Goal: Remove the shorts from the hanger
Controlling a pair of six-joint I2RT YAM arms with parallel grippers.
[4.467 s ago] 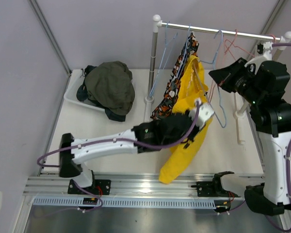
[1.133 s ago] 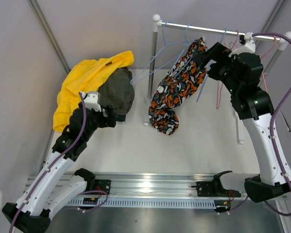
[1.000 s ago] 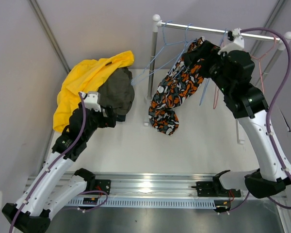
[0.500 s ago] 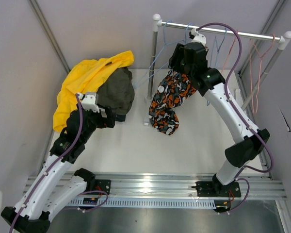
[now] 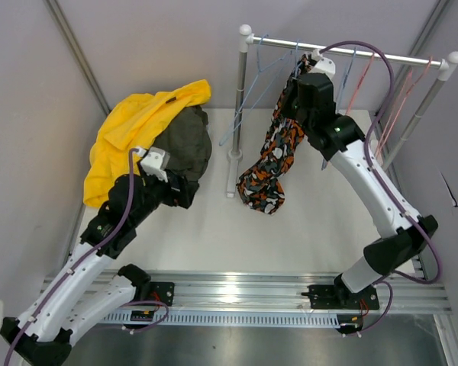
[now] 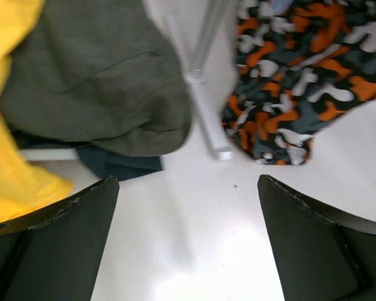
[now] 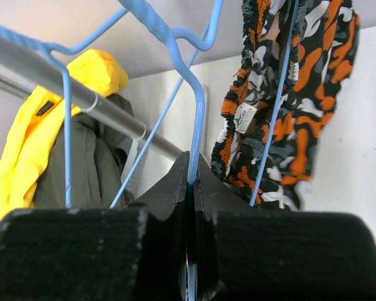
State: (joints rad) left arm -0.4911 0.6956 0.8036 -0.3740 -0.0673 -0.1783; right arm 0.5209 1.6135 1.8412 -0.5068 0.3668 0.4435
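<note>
My right gripper has the blue wire hanger to place. It will leave it hanging beneath the middle of the rail [image 5: 312, 93], short of the pink hangers.
The orange-black-white camouflage shorts [image 5: 271, 164] hang from a blue wire hanger [image 7: 200, 125] on the rail [image 5: 351, 52], their lower end near the table. My right gripper [image 5: 294, 88] is up at the rail, shut on that hanger's wire [image 7: 191, 179], with the camouflage shorts [image 7: 288, 94] just left of and below it. My left gripper [image 5: 185, 191] hovers open over the table [image 6: 188, 238], nothing between its fingers [image 6: 62, 251]. Yellow shorts [image 5: 130, 126] and olive shorts [image 5: 187, 145] lie heaped at the left; a dark navy pair [image 6: 122, 166] peeks out beneath.
Empty blue and pink wire hangers [image 5: 362, 76] hang further right on the rail. The rack's left pole [image 5: 240, 99] and its foot bar [image 6: 213, 135] stand between the heap and the hanging shorts. A white tray rim [image 6: 47, 153] shows under the heap.
My right arm swung left along the rail and its gripper shut on the blue hanger wire; the camouflage shorts now hang straighter. My left gripper moved well left and opened.
</note>
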